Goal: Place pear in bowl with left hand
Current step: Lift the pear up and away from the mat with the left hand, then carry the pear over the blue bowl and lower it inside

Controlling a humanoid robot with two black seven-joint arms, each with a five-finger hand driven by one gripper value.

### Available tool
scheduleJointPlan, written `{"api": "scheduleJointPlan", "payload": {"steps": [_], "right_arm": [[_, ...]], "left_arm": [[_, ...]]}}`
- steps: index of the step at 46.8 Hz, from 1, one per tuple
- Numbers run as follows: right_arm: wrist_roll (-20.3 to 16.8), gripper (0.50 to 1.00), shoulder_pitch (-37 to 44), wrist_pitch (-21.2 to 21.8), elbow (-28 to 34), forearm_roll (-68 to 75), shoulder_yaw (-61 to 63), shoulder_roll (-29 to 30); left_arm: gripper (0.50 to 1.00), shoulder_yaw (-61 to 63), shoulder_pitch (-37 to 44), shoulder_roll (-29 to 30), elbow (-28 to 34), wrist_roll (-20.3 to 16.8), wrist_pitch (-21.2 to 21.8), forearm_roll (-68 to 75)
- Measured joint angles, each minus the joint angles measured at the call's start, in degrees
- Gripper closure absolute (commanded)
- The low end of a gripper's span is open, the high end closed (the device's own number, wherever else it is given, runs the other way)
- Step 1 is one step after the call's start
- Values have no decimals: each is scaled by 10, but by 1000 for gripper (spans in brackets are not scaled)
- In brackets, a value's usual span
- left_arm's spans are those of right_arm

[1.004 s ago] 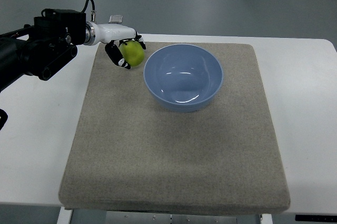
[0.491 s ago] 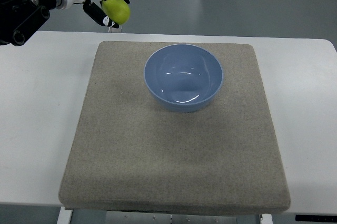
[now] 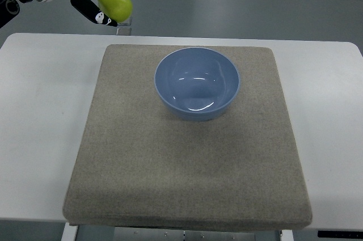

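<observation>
Next, my left gripper releases the green pear inside the blue bowl (image 3: 203,97), near the bowl's near side.
A green pear (image 3: 115,4) hangs high above the table's far left edge, held in my left hand (image 3: 102,0), whose white and black fingers curl around it. The arm comes in from the top left corner. A blue bowl (image 3: 197,83) stands empty on the grey mat (image 3: 187,161), to the right of the pear and nearer to me. The right hand does not show.
The mat covers most of the white table (image 3: 45,116). Grey floor lies beyond the far edge.
My left hand has lifted the pear from beside the bowl's left rim, up and away toward the top left of the picture. The bowl has not moved.
</observation>
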Motion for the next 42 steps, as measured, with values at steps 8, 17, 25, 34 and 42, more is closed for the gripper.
{"api": "scheduleJointPlan", "payload": {"steps": [8,17,25,34,42], "right_arm": [[0,574,0,0,0,0,0,0],[0,574,0,0,0,0,0,0],[0,574,0,0,0,0,0,0],[0,574,0,0,0,0,0,0],[0,574,0,0,0,0,0,0]], "left_arm": [[1000,0,2,22,-62,0,-3,0],[1000,2,7,23,-130,2,-44,1],[1000,2,38,14,-188,4,-45,1],[1000,7,38,-26,-179,6,-44,2],[1000,12,30,-58,-167,7,-44,18]]}}
